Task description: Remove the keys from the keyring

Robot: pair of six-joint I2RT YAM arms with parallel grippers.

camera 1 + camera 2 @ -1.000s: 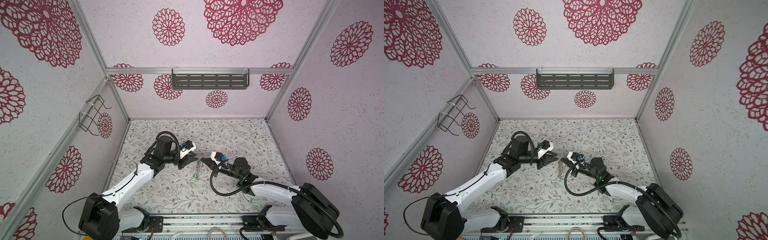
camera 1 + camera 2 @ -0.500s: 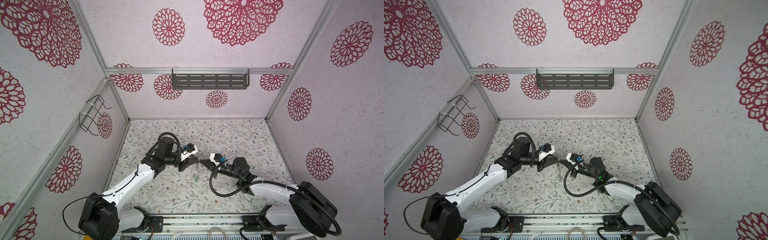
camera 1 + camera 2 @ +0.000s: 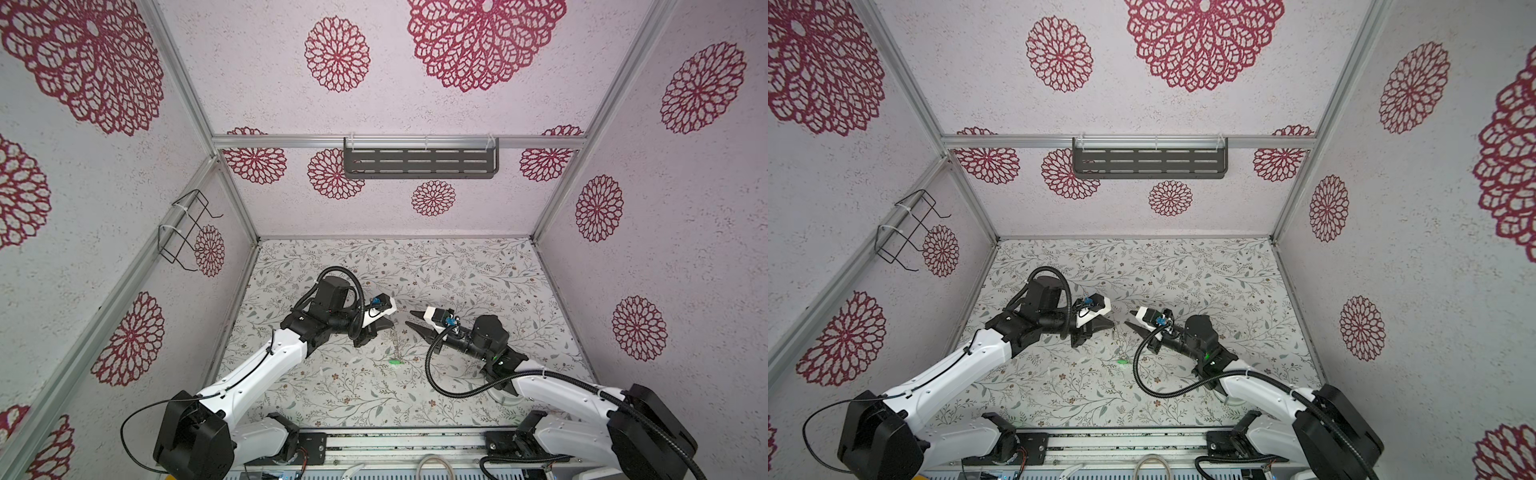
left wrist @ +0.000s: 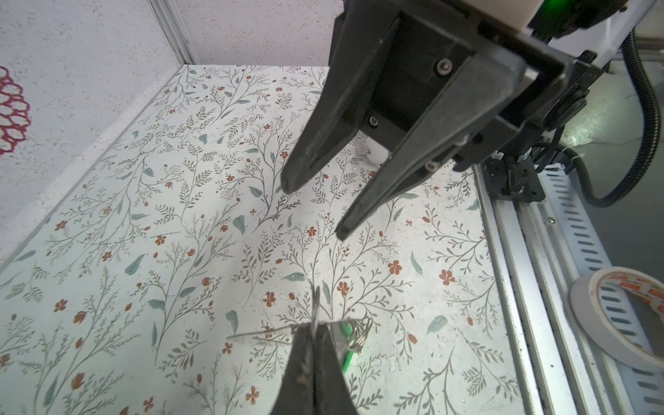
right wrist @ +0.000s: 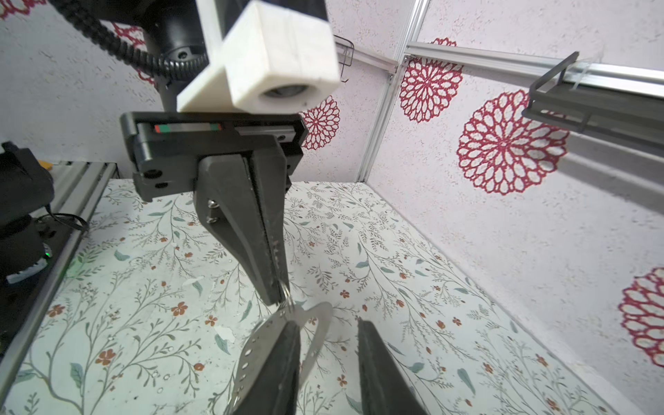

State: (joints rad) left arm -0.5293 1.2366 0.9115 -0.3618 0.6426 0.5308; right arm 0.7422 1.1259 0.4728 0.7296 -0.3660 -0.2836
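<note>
The keyring's top hangs beside my right gripper's open fingers; next I shift that gripper over and pinch just below my left gripper's tips [image 5: 291, 313].
My left gripper [image 4: 314, 325] is shut on the top of the keyring [image 4: 315, 305], which hangs edge-on above the floral table. In the right wrist view the keyring [image 5: 257, 334] is a flat metal loop with a row of holes, dangling from the left gripper's fingertips [image 5: 275, 287]. The keys [image 4: 354, 336] bunch below it with a bright green tag [image 4: 346, 332]; the tag [image 3: 395, 362] shows in both top views. My right gripper [image 5: 327, 323] is open just beside the loop, gripping nothing. One of its fingers [image 5: 284, 359] overlaps the loop; whether they touch is unclear.
A tape roll [image 4: 611, 323] lies beyond the front rail [image 4: 521, 287]. A white round object [image 3: 505, 397] sits under the right arm. A dark shelf [image 3: 419, 162] hangs on the back wall, a wire basket [image 3: 187, 228] on the left wall.
The left gripper moved in and closed on the keyring's top. The right gripper opened, let go of the loop and drew back a little to the right.
</note>
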